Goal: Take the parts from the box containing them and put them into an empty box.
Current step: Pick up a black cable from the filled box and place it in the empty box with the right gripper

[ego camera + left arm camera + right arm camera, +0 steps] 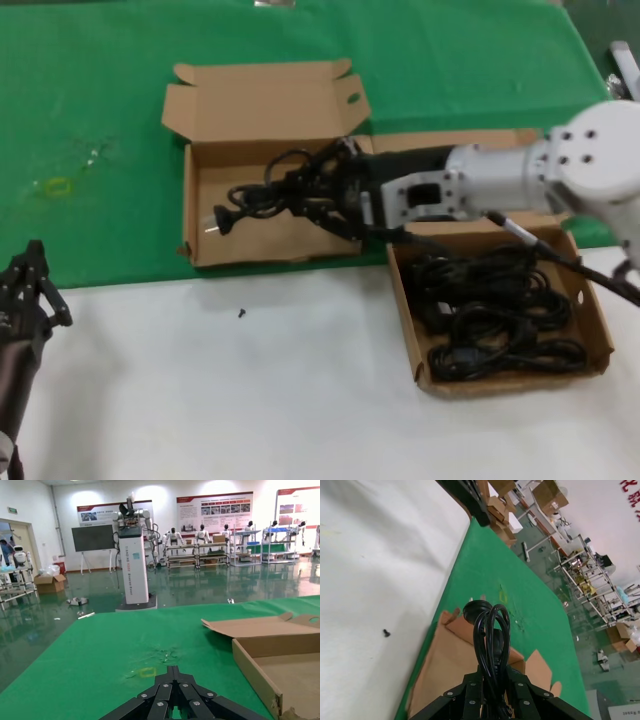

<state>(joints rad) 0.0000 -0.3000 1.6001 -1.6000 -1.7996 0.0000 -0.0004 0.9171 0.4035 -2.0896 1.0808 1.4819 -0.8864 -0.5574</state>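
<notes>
The coiled black power cord will go down on the middle of the empty box's bottom [252,199] [481,681], put there by my right gripper.
My right gripper [300,195] reaches left over the left cardboard box [210,150] and is shut on a coiled black power cord [262,200], whose plug [222,220] hangs toward the box's left wall. The right wrist view shows the cord [490,635] looped out from between the fingers above the box floor [445,670]. The right cardboard box [597,330] holds several more coiled black cords [495,310]. My left gripper [35,285] is shut and empty, parked at the near left over the white surface; in the left wrist view it [173,672] points over the green cloth.
The boxes sit where green cloth [100,120] meets the white table surface [220,400]. A small black speck [241,313] lies on the white part. The left box's lid [265,100] stands open at the back. A yellowish mark [57,186] is on the cloth.
</notes>
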